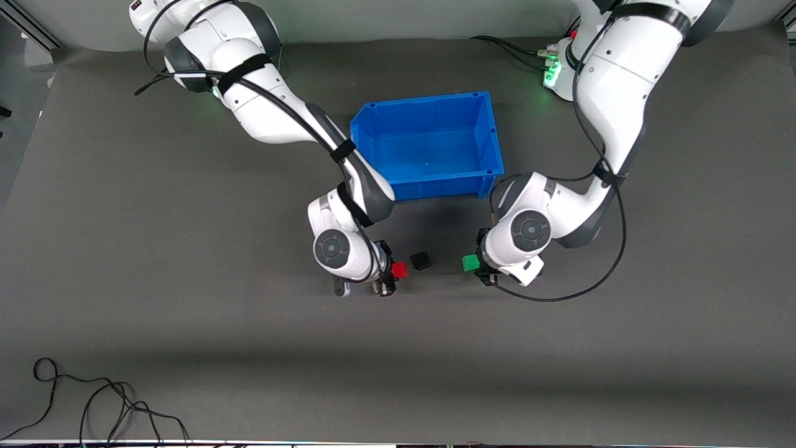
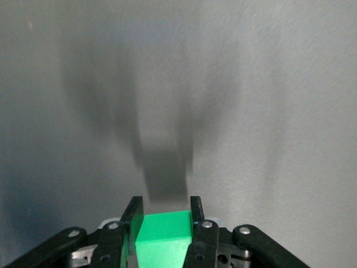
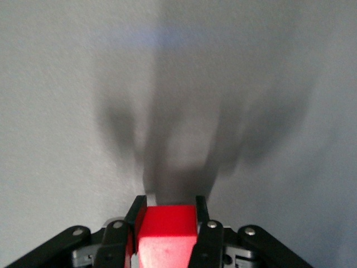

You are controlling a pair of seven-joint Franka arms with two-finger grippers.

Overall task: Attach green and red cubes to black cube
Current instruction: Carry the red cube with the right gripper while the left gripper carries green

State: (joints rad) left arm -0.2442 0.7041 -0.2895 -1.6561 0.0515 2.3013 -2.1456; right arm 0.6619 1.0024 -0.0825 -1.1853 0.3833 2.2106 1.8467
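Note:
I need to release the red cube with my right gripper on the mat (image 1: 410, 269), against the black cube's side opposite the green cube.
The black cube (image 1: 421, 260) sits on the grey table mat, nearer to the front camera than the blue bin. My right gripper (image 1: 390, 271) is shut on the red cube (image 1: 399, 269) and holds it just beside the black cube, toward the right arm's end. The red cube (image 3: 167, 231) fills the gap between the fingers in the right wrist view. My left gripper (image 1: 479, 264) is shut on the green cube (image 1: 471, 263), a short gap from the black cube toward the left arm's end. The green cube (image 2: 164, 237) sits between the fingers in the left wrist view. The black cube shows in neither wrist view.
An empty blue bin (image 1: 429, 180) stands farther from the front camera than the cubes. A black cable (image 1: 93, 404) lies coiled near the mat's front edge at the right arm's end. Bare grey mat (image 1: 249, 348) lies around the cubes.

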